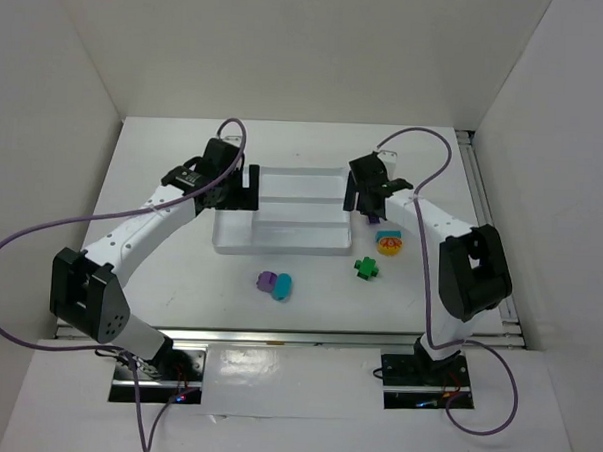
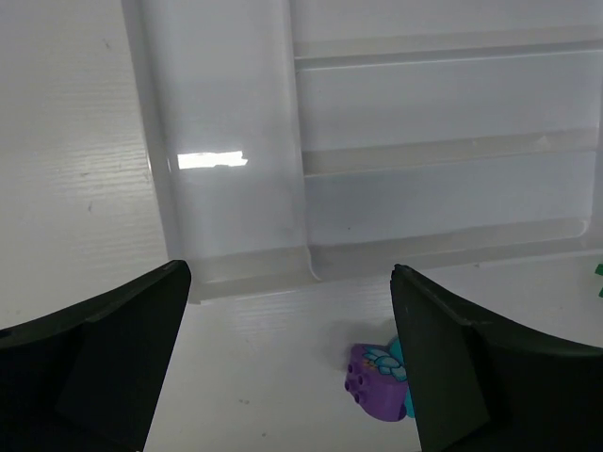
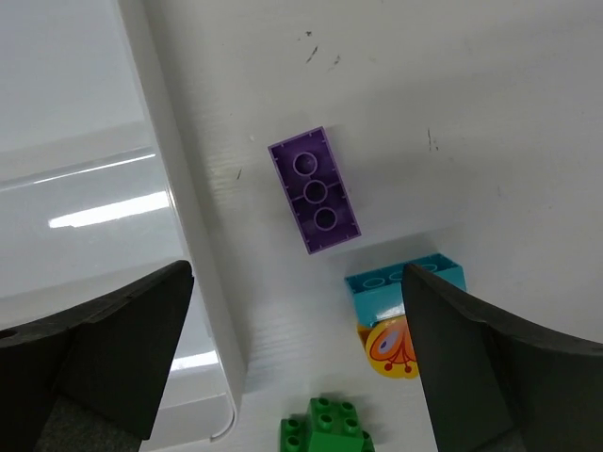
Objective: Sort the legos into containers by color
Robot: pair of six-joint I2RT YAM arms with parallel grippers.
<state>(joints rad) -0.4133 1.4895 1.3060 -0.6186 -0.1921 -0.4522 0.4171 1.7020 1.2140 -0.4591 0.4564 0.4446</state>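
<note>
Next, my right gripper needs to go to the flat purple brick between the tray and the cyan brick and close on its long sides (image 1: 373,218) (image 3: 315,191).
The white tray (image 1: 278,251) lies mid-table, and its compartments show nothing inside. My left gripper (image 1: 245,190) is open and empty over the tray's left end. In the left wrist view the gripper (image 2: 290,273) hangs over the tray's near wall (image 2: 245,268), with a purple piece (image 2: 374,384) joined to a cyan one on the table below. My right gripper (image 1: 367,201) is open and empty beside the tray's right end. In the right wrist view the gripper (image 3: 298,273) hangs above a flat purple brick (image 3: 315,190), a cyan brick (image 3: 391,287) on a yellow piece (image 3: 386,348), and a green piece (image 3: 328,429).
In the top view the purple-and-cyan pair (image 1: 274,284) lies in front of the tray. The green piece (image 1: 366,268), the cyan-yellow piece (image 1: 388,241) and the purple brick (image 1: 373,219) lie off its right end. White walls enclose the table.
</note>
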